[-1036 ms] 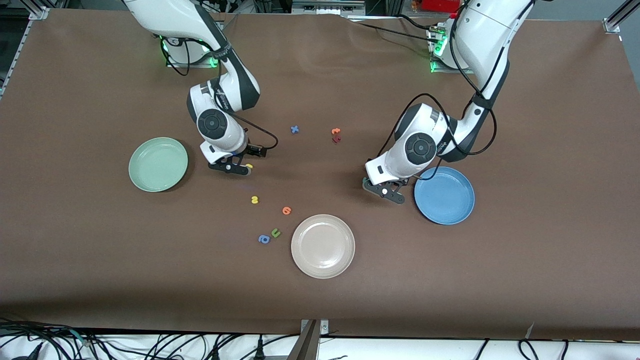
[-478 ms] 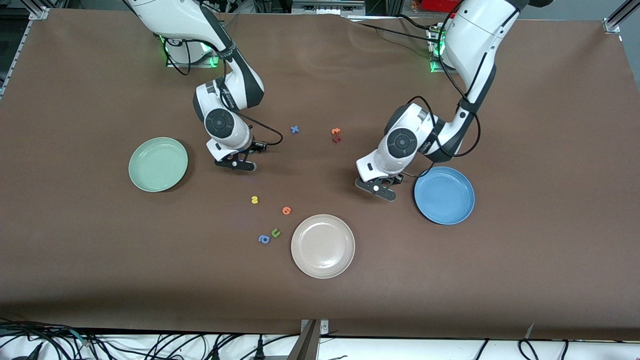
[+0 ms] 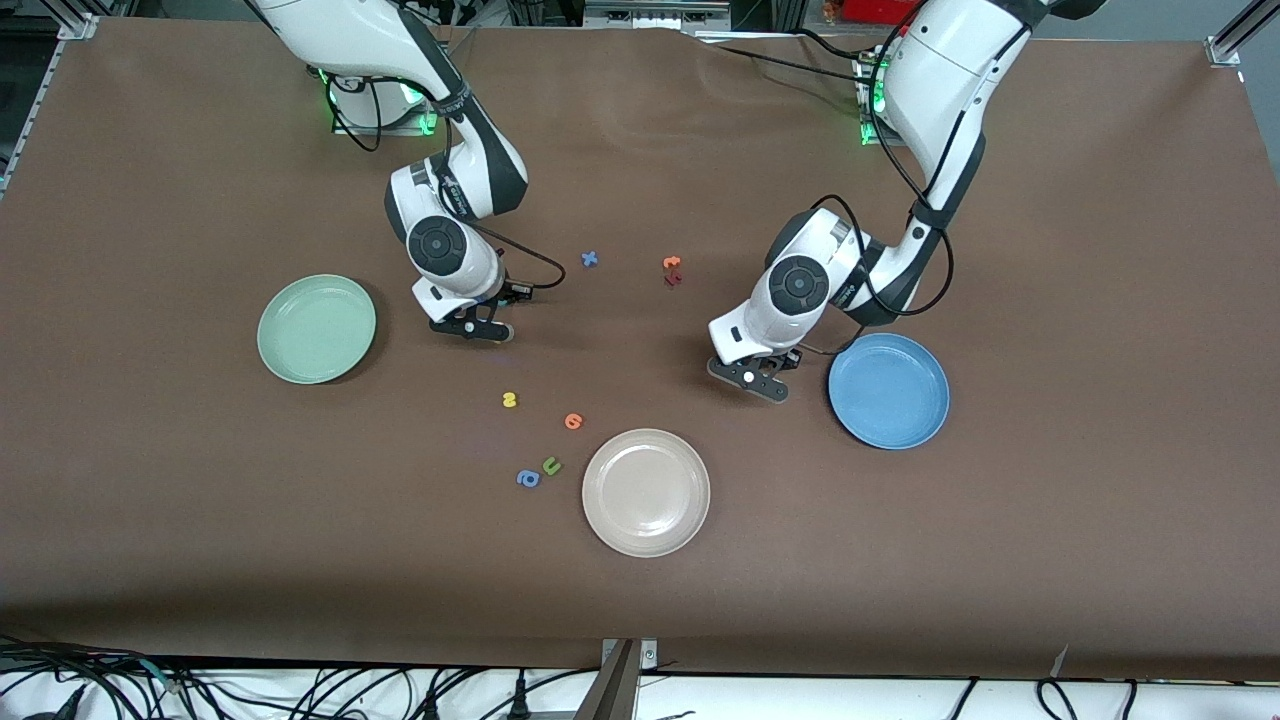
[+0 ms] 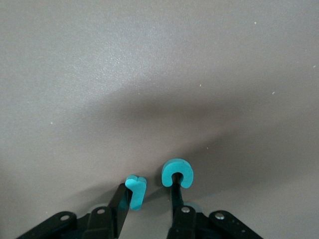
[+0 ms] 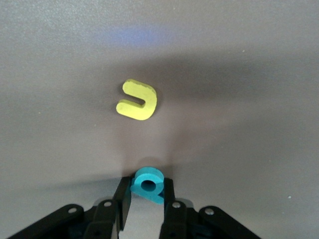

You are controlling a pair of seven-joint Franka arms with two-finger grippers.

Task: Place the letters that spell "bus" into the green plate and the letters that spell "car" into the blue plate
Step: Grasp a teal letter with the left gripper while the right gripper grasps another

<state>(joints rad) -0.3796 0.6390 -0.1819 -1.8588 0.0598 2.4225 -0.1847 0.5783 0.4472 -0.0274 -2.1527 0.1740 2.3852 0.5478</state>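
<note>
The robot's right gripper will release the teal "b" in the green plate, just off its middle (image 3: 294,347), away from the yellow "u".
In the right wrist view my right gripper (image 5: 146,183) is shut on the teal "b" (image 5: 148,185), low at the table. The yellow "u" (image 5: 137,99) lies flat just past its fingertips. The right gripper (image 3: 470,327) is beside the green plate (image 3: 316,328). The yellow "s" (image 3: 509,400) lies nearer the front camera. My left gripper (image 4: 149,185) is open and low beside the blue plate (image 3: 888,390). The teal "r" (image 4: 135,191) stands on edge between its fingers, against one of them. The teal "c" (image 4: 177,173) lies at the tip of the other finger.
A beige plate (image 3: 646,492) sits nearest the front camera, with an orange letter (image 3: 572,421), a green "u" (image 3: 551,465) and a blue round letter (image 3: 527,478) beside it. A blue "x" (image 3: 590,259) and orange and dark red letters (image 3: 672,271) lie between the arms.
My right gripper shifted slightly toward the left arm's end and closed on the teal "b". The left gripper came down beside the blue plate and its fingers narrowed.
</note>
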